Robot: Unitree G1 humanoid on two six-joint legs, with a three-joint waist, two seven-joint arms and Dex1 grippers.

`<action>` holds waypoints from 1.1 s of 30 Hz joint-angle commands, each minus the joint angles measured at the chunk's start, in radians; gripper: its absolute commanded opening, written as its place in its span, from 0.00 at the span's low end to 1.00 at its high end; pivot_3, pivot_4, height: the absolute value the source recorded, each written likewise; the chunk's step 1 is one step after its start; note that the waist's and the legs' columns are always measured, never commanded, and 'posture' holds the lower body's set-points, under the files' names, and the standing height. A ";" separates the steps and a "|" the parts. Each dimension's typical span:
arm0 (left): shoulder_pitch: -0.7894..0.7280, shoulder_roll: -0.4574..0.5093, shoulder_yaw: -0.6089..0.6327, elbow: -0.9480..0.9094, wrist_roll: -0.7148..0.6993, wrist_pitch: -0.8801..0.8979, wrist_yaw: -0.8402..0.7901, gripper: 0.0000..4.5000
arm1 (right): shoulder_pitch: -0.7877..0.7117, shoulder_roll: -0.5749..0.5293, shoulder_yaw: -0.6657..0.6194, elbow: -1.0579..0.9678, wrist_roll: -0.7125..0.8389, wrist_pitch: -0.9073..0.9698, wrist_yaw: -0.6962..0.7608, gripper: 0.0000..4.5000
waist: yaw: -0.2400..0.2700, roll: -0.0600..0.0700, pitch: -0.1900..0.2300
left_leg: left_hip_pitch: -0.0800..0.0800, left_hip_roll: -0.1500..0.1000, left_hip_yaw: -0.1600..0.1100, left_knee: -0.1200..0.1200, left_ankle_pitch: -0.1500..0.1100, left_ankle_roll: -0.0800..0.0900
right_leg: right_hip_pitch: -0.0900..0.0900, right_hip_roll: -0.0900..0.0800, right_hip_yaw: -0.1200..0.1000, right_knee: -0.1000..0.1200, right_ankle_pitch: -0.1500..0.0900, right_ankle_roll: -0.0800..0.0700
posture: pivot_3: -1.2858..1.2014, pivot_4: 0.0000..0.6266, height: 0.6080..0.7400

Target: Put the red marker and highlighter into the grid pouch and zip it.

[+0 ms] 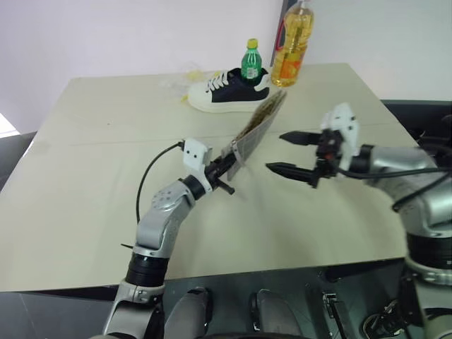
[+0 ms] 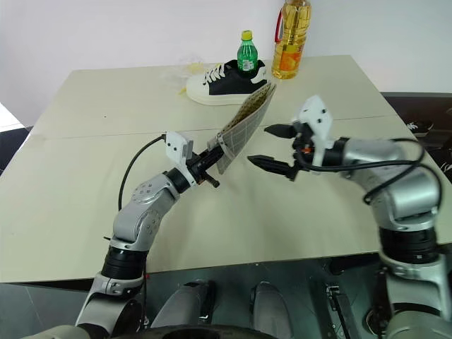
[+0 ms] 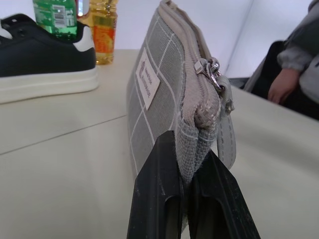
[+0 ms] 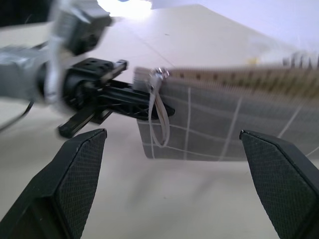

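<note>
The grid pouch's opening gapes and its pull strap hangs by the left gripper, so the robot's right gripper will pinch the strap [image 4: 164, 119] and pull it along the opening.
My left gripper [image 1: 229, 161] is shut on a lower corner of the grid pouch [image 1: 261, 123], holding it tilted in the air above the table. From the left wrist, the grey pouch [image 3: 154, 99] stands edge-on with its white label and the zipper slider [image 3: 212, 72] close to the pinched corner [image 3: 187, 144]. Just right of the pouch, my right gripper [image 1: 275, 151] is open, its fingers pointing at the pouch without touching it. Its wrist view has the pouch [image 4: 219, 124] and its hanging pull strap [image 4: 158, 114] between the spread fingers. The red marker and the highlighter are out of view.
At the back of the beige table [image 1: 85, 176] lie a black-and-white shoe [image 1: 226, 90], a green bottle [image 1: 251, 62] and a tall yellow oil bottle [image 1: 292, 46]. A person's hand [image 3: 281, 84] rests beyond the table's edge.
</note>
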 commanded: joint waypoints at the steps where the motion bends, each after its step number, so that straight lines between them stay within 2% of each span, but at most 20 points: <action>1: -0.018 0.007 0.025 -0.034 -0.037 0.015 0.006 0.00 | -0.021 0.071 0.044 -0.009 -0.024 0.019 -0.106 0.99 | 0.001 0.000 0.000 | 0.000 0.000 0.000 0.000 0.000 0.000 | 0.000 0.000 0.000 0.000 0.000 0.000 | 0.52 0.24 0.99; 5: -0.014 0.012 0.016 -0.041 -0.043 0.020 0.009 0.00 | -0.049 0.146 0.100 0.036 -0.053 0.011 -0.171 0.99 | 0.001 0.000 0.000 | -0.001 -0.001 0.000 -0.001 0.000 0.000 | 0.000 0.000 0.000 0.000 0.000 0.000 | 0.52 0.24 0.99; 7: -0.013 0.013 0.014 -0.042 -0.044 0.019 0.013 0.00 | -0.061 0.173 0.110 0.051 -0.049 0.017 -0.183 0.87 | 0.002 0.000 0.000 | -0.001 -0.001 0.000 0.000 0.000 0.000 | 0.000 0.000 0.000 0.000 0.000 0.000 | 0.52 0.24 0.99; 8: -0.013 0.010 0.016 -0.043 -0.045 0.018 0.018 0.00 | -0.065 0.181 0.112 0.054 -0.046 0.021 -0.187 0.80 | 0.002 0.000 0.000 | -0.001 -0.001 0.000 0.000 0.000 0.000 | 0.000 0.000 0.000 0.000 0.000 0.000 | 0.52 0.24 0.99; 15: -0.008 0.007 0.008 -0.043 -0.043 0.010 0.033 0.00 | -0.073 0.202 0.135 0.070 -0.045 0.022 -0.200 0.02 | 0.001 0.000 0.000 | 0.000 -0.001 0.000 -0.001 0.000 0.000 | 0.000 0.000 0.000 0.000 0.000 0.000 | 0.52 0.24 0.99; 22: -0.005 0.016 0.019 -0.042 -0.047 0.006 0.033 0.00 | -0.068 0.170 0.122 0.056 -0.045 0.008 -0.179 0.02 | 0.001 0.000 0.000 | -0.001 -0.001 0.000 -0.001 0.000 0.000 | -0.001 0.000 0.000 0.000 0.000 0.000 | 0.52 0.24 0.99; 25: -0.001 0.018 0.018 -0.043 -0.047 0.004 0.034 0.00 | -0.062 0.161 0.105 0.045 -0.020 0.018 -0.160 0.17 | 0.001 0.000 0.000 | 0.000 -0.001 0.000 -0.001 0.000 0.000 | -0.001 0.000 0.000 0.000 0.000 0.000 | 0.52 0.24 0.99; 29: 0.005 0.019 0.015 -0.049 -0.048 0.006 0.033 0.00 | -0.036 0.155 0.154 -0.002 -0.044 -0.005 -0.156 0.61 | 0.001 0.000 0.000 | -0.001 -0.001 0.000 -0.001 0.000 0.000 | -0.001 0.000 0.000 0.000 0.000 0.000 | 0.52 0.24 0.99; 33: 0.006 0.017 0.012 -0.053 -0.052 0.011 0.034 0.00 | -0.031 0.176 0.191 0.012 -0.075 -0.023 -0.176 0.61 | 0.000 0.000 0.000 | 0.000 -0.001 0.000 -0.001 0.000 0.000 | -0.001 0.000 0.000 0.000 0.000 0.000 | 0.52 0.24 0.99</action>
